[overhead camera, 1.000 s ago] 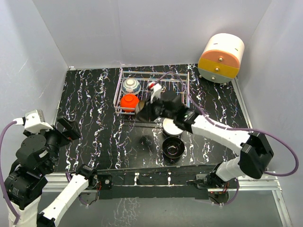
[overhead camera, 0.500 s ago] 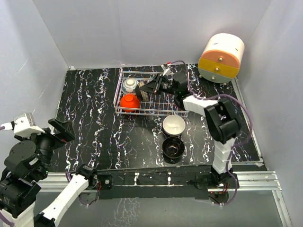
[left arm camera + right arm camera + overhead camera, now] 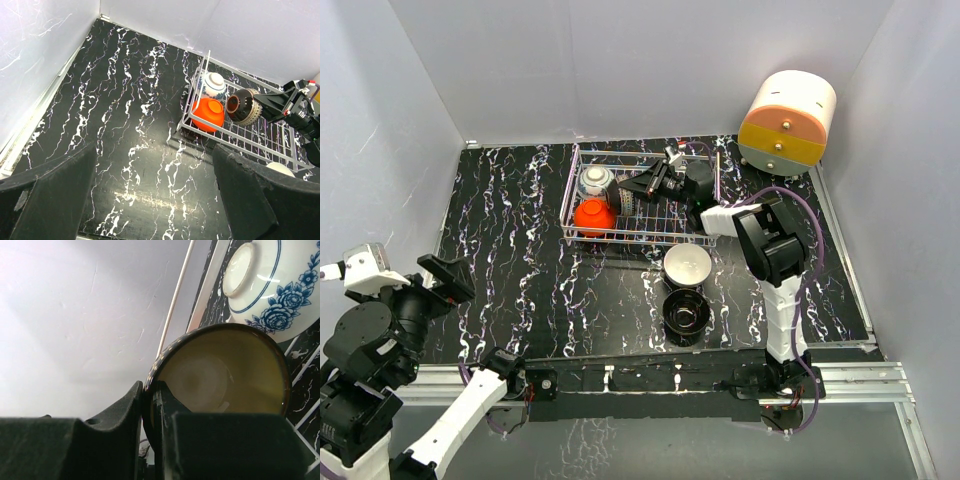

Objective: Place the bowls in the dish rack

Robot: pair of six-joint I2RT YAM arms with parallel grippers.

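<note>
Next, I set the tan bowl down on the dish rack's wires [image 3: 634, 196] with my right gripper and let go of it there, beside the blue-and-white bowl and red bowl.
The white wire dish rack [image 3: 705, 238] [image 3: 200, 84] stands at the back middle of the table. A blue-and-white bowl [image 3: 595, 181] [image 3: 272, 285] and a red bowl [image 3: 593, 216] [image 3: 208, 112] sit upside down at its left end. My right gripper [image 3: 646, 187] [image 3: 150, 405] is shut on the rim of the tan bowl [image 3: 627, 196] [image 3: 243, 106] [image 3: 225, 375], holding it on its side over the rack beside those two. A white bowl [image 3: 686, 266] and a black bowl [image 3: 686, 312] stand on the table in front of the rack. My left gripper [image 3: 445, 280] [image 3: 155, 200] hangs open and empty at the near left.
A cream-and-orange round drawer unit [image 3: 786, 122] stands at the back right corner. White walls enclose the black marbled table [image 3: 520, 230] on three sides. The right arm's cable [image 3: 800, 215] loops beside the rack's right end.
My right gripper carried the tan bowl from the rack's front edge back to over the rack, then held still. The left arm drew back toward the near left.
</note>
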